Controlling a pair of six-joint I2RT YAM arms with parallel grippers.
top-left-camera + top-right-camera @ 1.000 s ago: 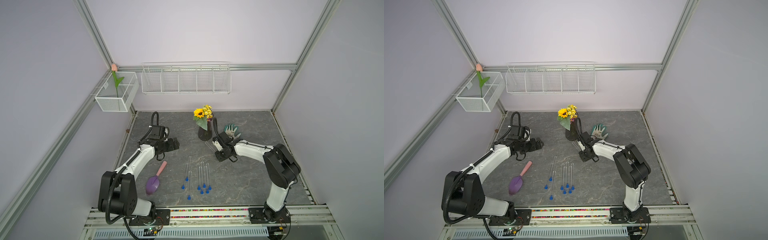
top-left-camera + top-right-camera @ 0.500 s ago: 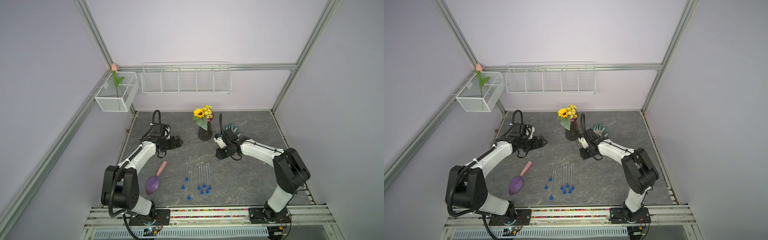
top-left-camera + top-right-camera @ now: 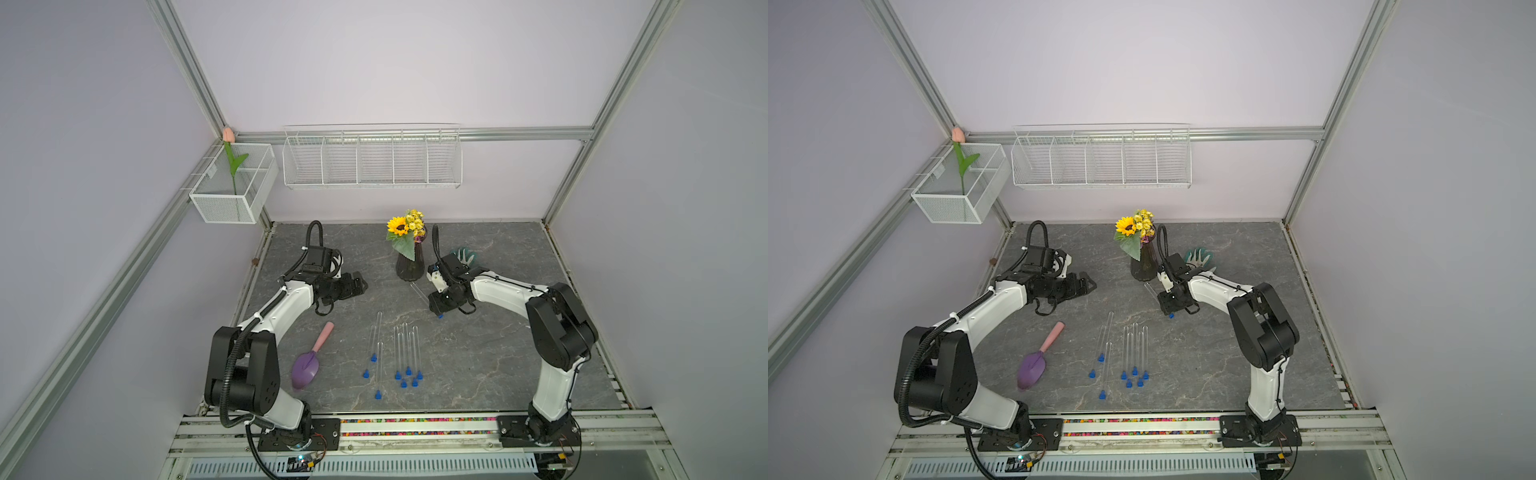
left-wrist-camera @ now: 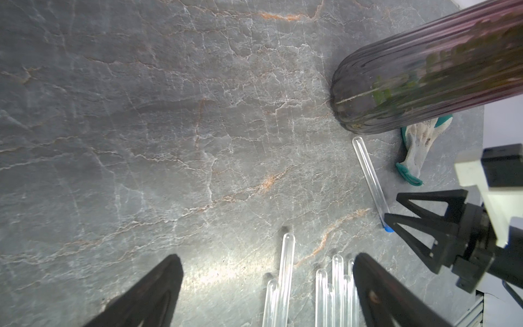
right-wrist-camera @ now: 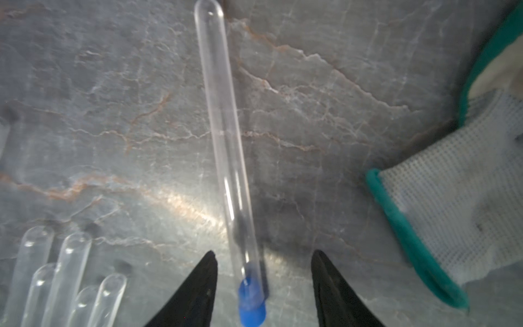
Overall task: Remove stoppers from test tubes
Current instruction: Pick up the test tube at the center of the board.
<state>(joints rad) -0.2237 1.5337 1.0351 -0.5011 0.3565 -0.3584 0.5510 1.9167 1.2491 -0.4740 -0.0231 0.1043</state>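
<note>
The test tube's rounded tip is lying by the vase, away from my left gripper, so my right gripper will take the test tube's stoppered end [image 3: 440, 316] and bring the tip over.
A clear test tube [image 5: 223, 141] with a blue stopper [image 5: 252, 303] in its mouth lies on the grey table in front of the vase. My right gripper [image 5: 263, 283] is open, one finger on each side of the stoppered end and touching neither. Both top views show that right gripper [image 3: 436, 307] over the stopper [image 3: 1170, 316]. Several more test tubes [image 3: 405, 349] lie side by side at the table's middle, with blue stoppers [image 3: 398, 375] at their near ends. My left gripper [image 3: 361, 286] hangs open and empty left of the vase, its fingers [image 4: 158, 288] above the tubes' rounded tips [image 4: 288, 240].
A dark vase [image 3: 409, 266] of flowers stands just behind the lone tube. A white and green glove [image 3: 465, 257] lies behind my right wrist. A purple scoop [image 3: 307, 365] with a pink handle lies left of the tubes. Two wire baskets hang on the walls.
My right gripper's jaws have stayed apart and do not pinch the stoppered end. My left gripper has drifted slightly toward the table's middle.
</note>
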